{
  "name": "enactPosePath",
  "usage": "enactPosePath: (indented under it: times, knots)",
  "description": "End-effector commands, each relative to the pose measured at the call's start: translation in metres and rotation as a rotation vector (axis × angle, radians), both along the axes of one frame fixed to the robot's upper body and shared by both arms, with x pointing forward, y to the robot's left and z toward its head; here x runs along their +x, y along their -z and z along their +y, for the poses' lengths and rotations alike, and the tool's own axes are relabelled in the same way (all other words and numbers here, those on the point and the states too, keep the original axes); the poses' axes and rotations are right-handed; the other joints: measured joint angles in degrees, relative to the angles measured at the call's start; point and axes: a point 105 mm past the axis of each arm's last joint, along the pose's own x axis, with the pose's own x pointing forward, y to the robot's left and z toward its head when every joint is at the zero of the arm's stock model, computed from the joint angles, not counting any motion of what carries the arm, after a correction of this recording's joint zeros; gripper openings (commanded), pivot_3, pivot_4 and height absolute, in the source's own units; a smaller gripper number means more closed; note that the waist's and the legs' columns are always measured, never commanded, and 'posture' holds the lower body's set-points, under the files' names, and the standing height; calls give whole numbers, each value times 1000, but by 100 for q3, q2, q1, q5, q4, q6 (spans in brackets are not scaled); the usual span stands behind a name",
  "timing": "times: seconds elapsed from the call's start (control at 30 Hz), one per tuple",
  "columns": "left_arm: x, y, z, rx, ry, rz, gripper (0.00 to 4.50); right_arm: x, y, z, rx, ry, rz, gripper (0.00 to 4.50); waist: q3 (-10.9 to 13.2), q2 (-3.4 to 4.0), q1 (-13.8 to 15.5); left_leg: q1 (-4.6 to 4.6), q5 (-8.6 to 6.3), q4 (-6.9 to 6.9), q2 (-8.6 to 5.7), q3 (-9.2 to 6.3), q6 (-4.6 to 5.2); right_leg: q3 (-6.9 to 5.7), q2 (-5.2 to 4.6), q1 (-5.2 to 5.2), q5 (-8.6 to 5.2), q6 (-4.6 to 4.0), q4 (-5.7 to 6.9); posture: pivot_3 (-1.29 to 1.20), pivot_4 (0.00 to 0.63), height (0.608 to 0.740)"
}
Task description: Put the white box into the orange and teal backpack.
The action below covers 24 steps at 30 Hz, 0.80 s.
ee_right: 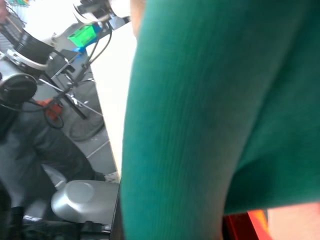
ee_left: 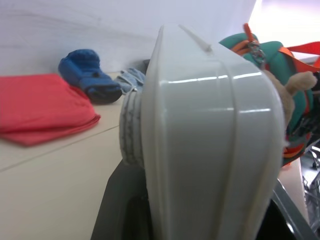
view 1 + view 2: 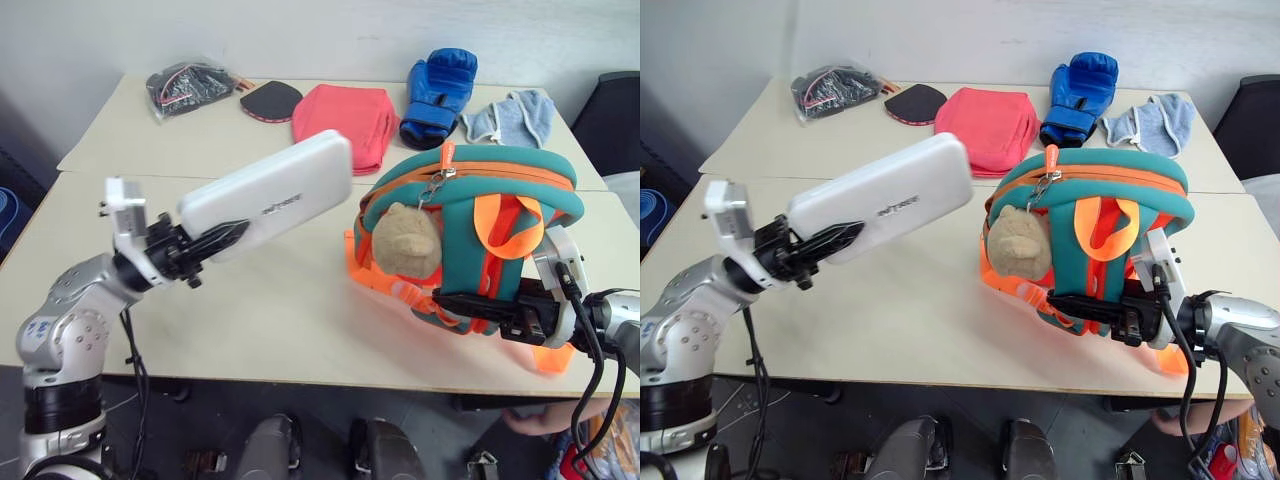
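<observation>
My left gripper needs to let go of the white box inside the backpack's zippered opening (image 3: 412, 187) (image 2: 243, 48), at a spot just behind the tan plush bear.
The white box (image 3: 270, 195) hangs in the air over the table, its far end tilted up toward the backpack. My left gripper (image 3: 215, 243) is shut on the box's near end. In the left wrist view the white box (image 2: 210, 140) stands edge-on between the fingers. The orange and teal backpack (image 3: 480, 190) stands upright at the right, its tan plush bear (image 3: 405, 240) facing the box. My right gripper (image 3: 447, 298) reaches in level from the right and is shut on the backpack's lower front. Teal backpack fabric (image 1: 200, 125) lies right against the right wrist camera.
At the back of the table lie a flat red-pink pouch (image 3: 345, 120), a blue boxing glove (image 3: 438, 92), a light blue cloth (image 3: 512, 115), a black paddle (image 3: 270, 100) and a clear bag of cables (image 3: 185, 88). A seam (image 3: 80, 172) joins two tabletops.
</observation>
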Motion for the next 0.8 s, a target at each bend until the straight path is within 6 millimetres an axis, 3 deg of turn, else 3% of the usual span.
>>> enactPosePath:
  times: [0.03,0.17,0.37,0.57,0.67,0.8]
  knots:
    - [-7,-8,-23,105,121,-139,1240,1,-2,1,-6,-21,-21,16,0,0,7,-2,2,0,0,1,4,-1,2,-1,0,0,-2,0,150,740]
    - [-6,-3,-30,202,177,-168,1240,2,1,2,-5,-29,-19,16,0,0,-15,-2,1,-1,1,4,8,-1,7,-1,0,0,-4,0,150,740]
    - [18,3,-46,318,167,-221,1240,2,3,4,-8,-38,-16,16,1,-3,24,-2,5,14,2,1,14,-2,7,6,4,7,-1,0,150,740]
    - [43,-17,-112,455,288,-232,1240,-2,-1,9,-21,-73,1,16,5,-9,89,-23,-13,54,2,-7,30,-9,6,3,7,14,3,0,150,740]
    - [46,-23,-133,520,377,-185,1240,-2,-3,11,-27,-85,4,16,6,-10,37,-40,-18,74,3,-6,37,-15,9,1,8,15,1,0,150,740]
    - [55,-32,-175,545,425,-246,1240,-2,-3,14,-26,-85,-4,16,7,-12,16,-43,-19,78,2,-5,43,-20,11,1,9,17,-1,0,150,740]
